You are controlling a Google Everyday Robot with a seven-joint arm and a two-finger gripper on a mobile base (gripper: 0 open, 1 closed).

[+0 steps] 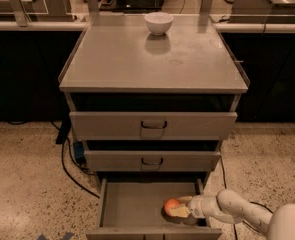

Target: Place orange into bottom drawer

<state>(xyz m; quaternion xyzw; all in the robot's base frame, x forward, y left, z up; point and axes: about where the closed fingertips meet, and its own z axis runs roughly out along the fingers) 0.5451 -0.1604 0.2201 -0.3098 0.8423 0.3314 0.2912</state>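
Observation:
I should let go of the orange on the bottom drawer's inside (167, 202) near its middle, between the front and the back.
The bottom drawer (129, 204) of the grey cabinet is pulled out, a wide shallow grey tray. The orange (170, 204) is inside it, right of the middle and low over the drawer floor. My gripper (179, 207) reaches in from the right over the drawer's right side and is shut on the orange, with pale fingers (180, 212) on its right half. The white arm (237, 211) runs off toward the lower right corner.
Two upper drawers with dark loop handles (153, 125) are closed. A white bowl (158, 22) stands at the back of the cabinet top (152, 59). Black cables (69, 169) lie on the speckled floor to the left. Dark counters flank the cabinet.

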